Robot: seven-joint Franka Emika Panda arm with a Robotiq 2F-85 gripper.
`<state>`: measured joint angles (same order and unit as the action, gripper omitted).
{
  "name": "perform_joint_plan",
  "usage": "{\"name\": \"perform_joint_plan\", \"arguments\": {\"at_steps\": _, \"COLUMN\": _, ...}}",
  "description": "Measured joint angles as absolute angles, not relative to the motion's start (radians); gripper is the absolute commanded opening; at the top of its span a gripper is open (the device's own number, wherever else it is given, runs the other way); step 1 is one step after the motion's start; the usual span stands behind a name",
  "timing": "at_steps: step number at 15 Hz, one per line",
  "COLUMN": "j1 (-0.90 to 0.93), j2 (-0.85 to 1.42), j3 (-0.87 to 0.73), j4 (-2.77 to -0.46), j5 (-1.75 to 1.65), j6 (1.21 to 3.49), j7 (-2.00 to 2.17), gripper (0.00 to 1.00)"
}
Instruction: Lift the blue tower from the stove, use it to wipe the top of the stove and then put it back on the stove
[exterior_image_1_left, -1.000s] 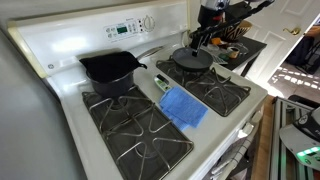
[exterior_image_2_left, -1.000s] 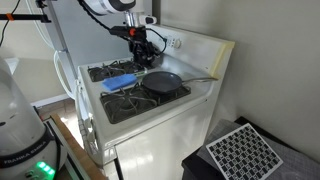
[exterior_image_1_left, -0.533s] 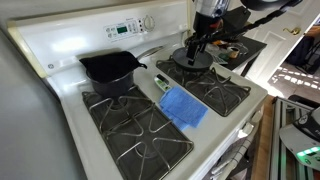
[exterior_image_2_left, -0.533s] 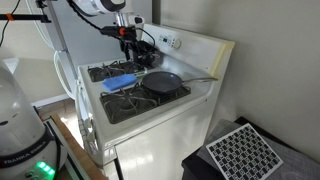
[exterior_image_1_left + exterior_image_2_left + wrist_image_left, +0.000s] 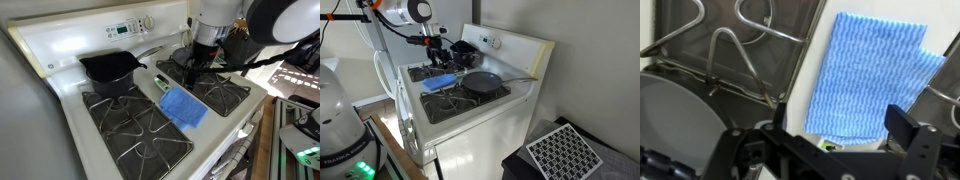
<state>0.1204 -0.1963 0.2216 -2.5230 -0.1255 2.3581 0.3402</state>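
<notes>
The robot's gripper should next go down to the blue towel's far half [image 5: 178,98] [image 5: 849,108], near the small green-labelled object, and take hold there.
The blue towel [image 5: 183,106] lies flat on the white middle strip of the stove [image 5: 70,45], between the burner grates. It also shows in an exterior view [image 5: 442,82] and fills the upper right of the wrist view [image 5: 868,75]. My gripper [image 5: 193,70] hangs above the far end of the towel, open and empty. It also shows in an exterior view [image 5: 433,55]. In the wrist view its two dark fingers [image 5: 840,132] stand apart with the towel's near edge between them.
A black pot [image 5: 110,70] sits on a back burner. A flat dark pan [image 5: 185,62] sits on another burner and shows partly behind my arm in an exterior view [image 5: 482,82]. A small green-labelled object [image 5: 160,82] lies beside the towel. Bare grates [image 5: 135,135] lie in front.
My arm has moved from above the flat pan toward the middle of the stove and lower, over the towel's end. The towel has not moved.
</notes>
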Motion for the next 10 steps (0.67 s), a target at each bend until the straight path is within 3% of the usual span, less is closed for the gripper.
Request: {"name": "perform_joint_plan", "arguments": {"at_steps": 10, "j1": 0.117, "j2": -0.072, "j3": 0.223, "j4": -2.605, "j5": -0.173, "j6": 2.651, "j7": 0.362, "gripper": 1.00}}
